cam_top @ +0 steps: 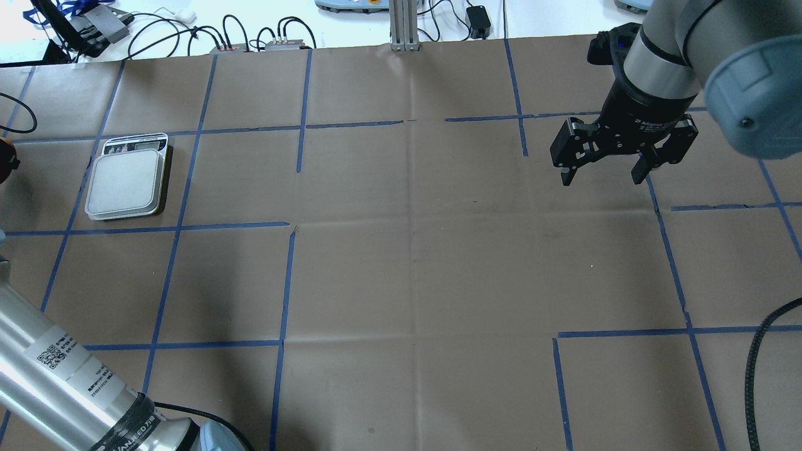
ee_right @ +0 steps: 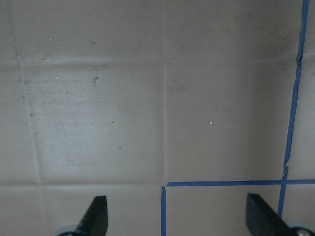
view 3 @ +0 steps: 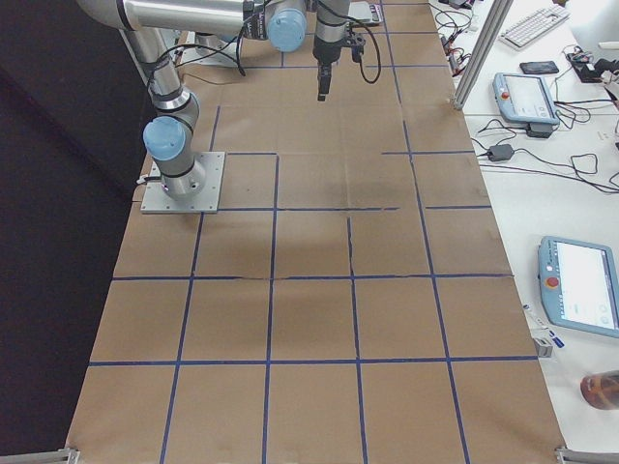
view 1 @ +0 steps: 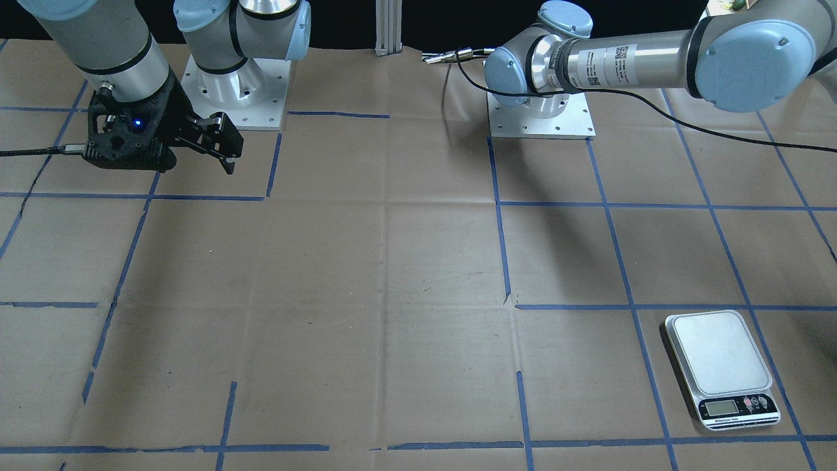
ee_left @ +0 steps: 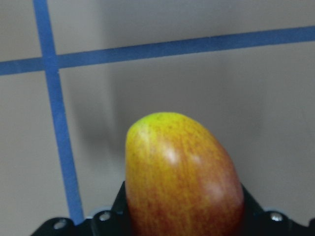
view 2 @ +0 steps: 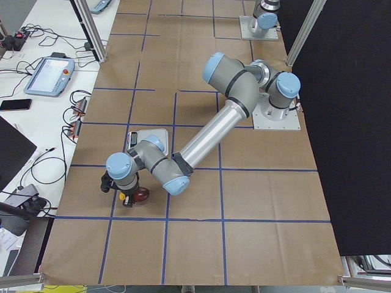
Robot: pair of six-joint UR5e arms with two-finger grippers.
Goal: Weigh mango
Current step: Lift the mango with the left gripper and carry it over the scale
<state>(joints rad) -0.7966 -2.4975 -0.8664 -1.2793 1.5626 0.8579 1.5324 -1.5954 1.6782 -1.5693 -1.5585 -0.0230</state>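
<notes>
The robot's left gripper will release the mango on the middle of the white scale's flat plate [view 1: 728, 360], behind the scale's display. The mango is now held low over the paper.
The mango [ee_left: 182, 177], red shading to yellow-green at its tip, fills the bottom of the left wrist view. My left gripper [view 2: 120, 190] is shut on it, with black finger parts close on both sides, low over the paper on the table's left part. In the exterior left view the mango [view 2: 141, 194] shows beside the gripper. The white scale [cam_top: 125, 185] stands empty a short way from it and also shows in the front-facing view [view 1: 719, 360]. My right gripper [cam_top: 601, 174] is open and empty, hanging above the far right of the table.
Brown paper with blue tape lines covers the table [cam_top: 401, 263]. An aluminium post [cam_top: 401, 25] stands at the far edge. Cables and tablets lie on the side benches [view 3: 571, 290]. The arm bases [view 1: 235, 85] are bolted near the robot's edge.
</notes>
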